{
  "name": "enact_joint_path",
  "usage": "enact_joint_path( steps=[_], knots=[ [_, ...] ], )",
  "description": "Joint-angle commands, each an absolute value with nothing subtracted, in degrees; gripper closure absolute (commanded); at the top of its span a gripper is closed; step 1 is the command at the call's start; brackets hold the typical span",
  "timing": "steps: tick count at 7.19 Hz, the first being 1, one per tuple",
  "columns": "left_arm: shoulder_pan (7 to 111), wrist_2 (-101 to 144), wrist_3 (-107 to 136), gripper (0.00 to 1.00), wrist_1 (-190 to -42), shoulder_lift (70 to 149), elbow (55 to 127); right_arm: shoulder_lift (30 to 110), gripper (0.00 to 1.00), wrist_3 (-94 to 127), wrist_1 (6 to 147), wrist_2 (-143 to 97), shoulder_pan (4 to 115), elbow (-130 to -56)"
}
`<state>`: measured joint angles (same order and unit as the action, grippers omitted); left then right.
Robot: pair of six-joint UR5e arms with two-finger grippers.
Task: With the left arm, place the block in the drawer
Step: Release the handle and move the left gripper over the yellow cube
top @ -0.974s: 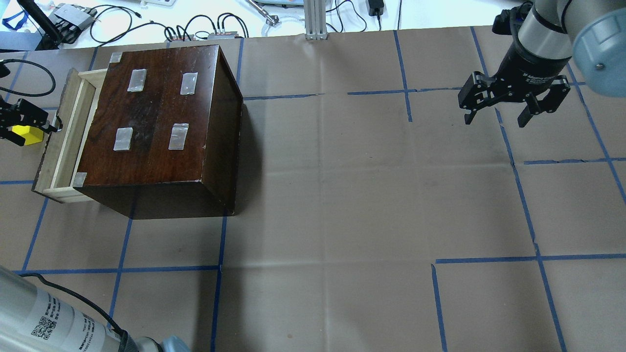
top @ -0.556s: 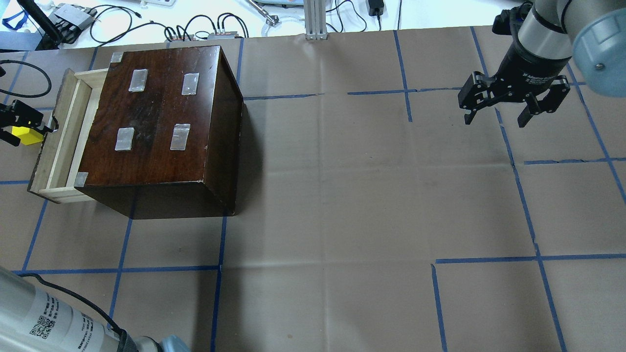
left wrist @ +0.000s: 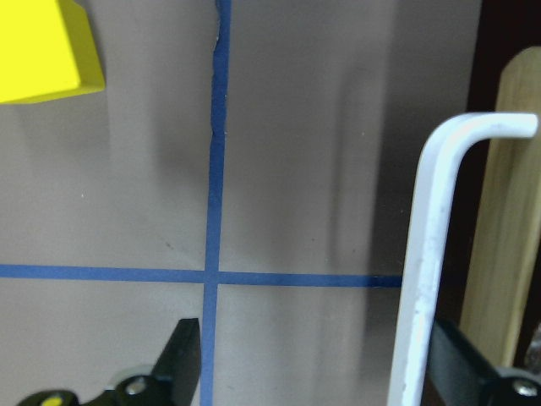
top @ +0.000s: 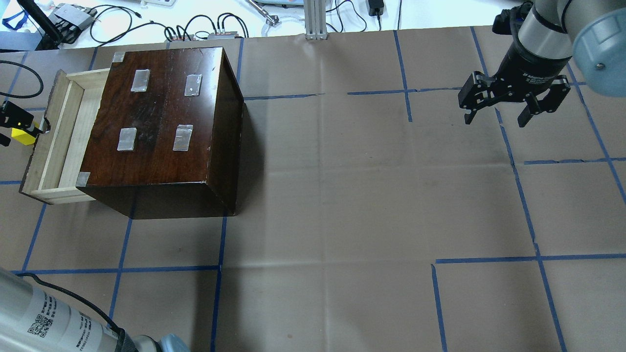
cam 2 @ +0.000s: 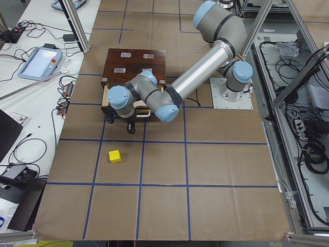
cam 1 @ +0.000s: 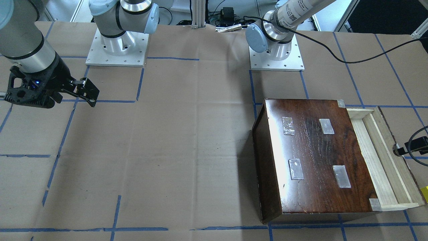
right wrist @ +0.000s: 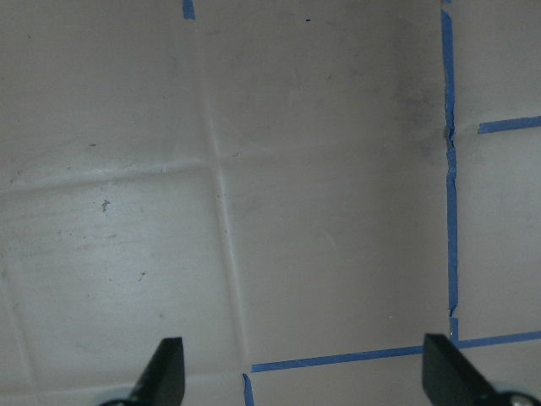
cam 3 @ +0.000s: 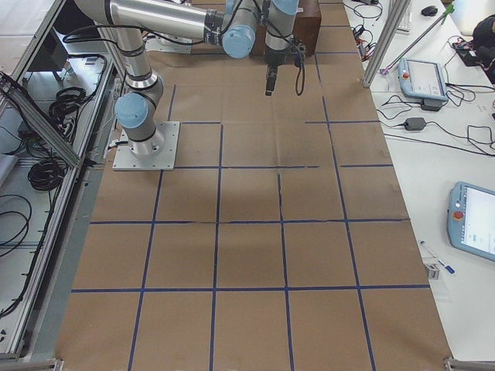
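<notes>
Next, I take my left gripper off the drawer's white handle and close it on opposite sides of the yellow block (cam 1: 425, 193) (left wrist: 44, 52), just outside the front of the drawer.
The yellow block (top: 20, 137) lies on the table paper just outside the drawer front; it also shows in the left wrist view (left wrist: 46, 51) and the exterior left view (cam 2: 114, 156). The drawer (top: 73, 132) of the dark-brown cabinet (top: 156, 112) stands pulled out, its pale wood tray empty. My left gripper (left wrist: 317, 359) is open at the drawer front, with the white handle (left wrist: 423, 254) between its fingers, close to one finger. It holds nothing. In the overhead view the left gripper (top: 14, 120) sits at the left edge, above the block. My right gripper (top: 495, 121) is open and empty, far off.
The cabinet top carries several strips of clear tape (top: 139, 79). Blue tape lines (top: 220, 269) mark a grid on the brown paper. Cables and small devices (top: 205, 29) lie beyond the table's far edge. The left arm's black cable (cam 1: 334, 53) trails over the table.
The drawer has slid further out toward the overhead view's left, and my left gripper moved left with the handle. The block has not moved. The right arm has not moved.
</notes>
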<state>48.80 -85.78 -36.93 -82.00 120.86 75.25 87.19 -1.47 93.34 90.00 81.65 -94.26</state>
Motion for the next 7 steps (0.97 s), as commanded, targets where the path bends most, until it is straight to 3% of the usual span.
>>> enact_joint_path(
  steps=[1, 5, 7],
  knots=[
    [48.43, -86.4, -37.26, 0.08, -81.83, 121.9, 74.62, 87.1, 0.0, -1.49, 93.34, 90.0, 81.65, -94.31],
    [48.43, -86.4, -38.06, 0.07, -81.74, 122.69, 70.59, 87.19, 0.0, -1.49, 93.34, 90.0, 81.65, -94.31],
    [48.34, -86.4, -38.58, 0.05, -78.51, 127.33, 66.12, 87.1, 0.0, -1.49, 93.34, 90.0, 81.65, -94.31]
  ],
)
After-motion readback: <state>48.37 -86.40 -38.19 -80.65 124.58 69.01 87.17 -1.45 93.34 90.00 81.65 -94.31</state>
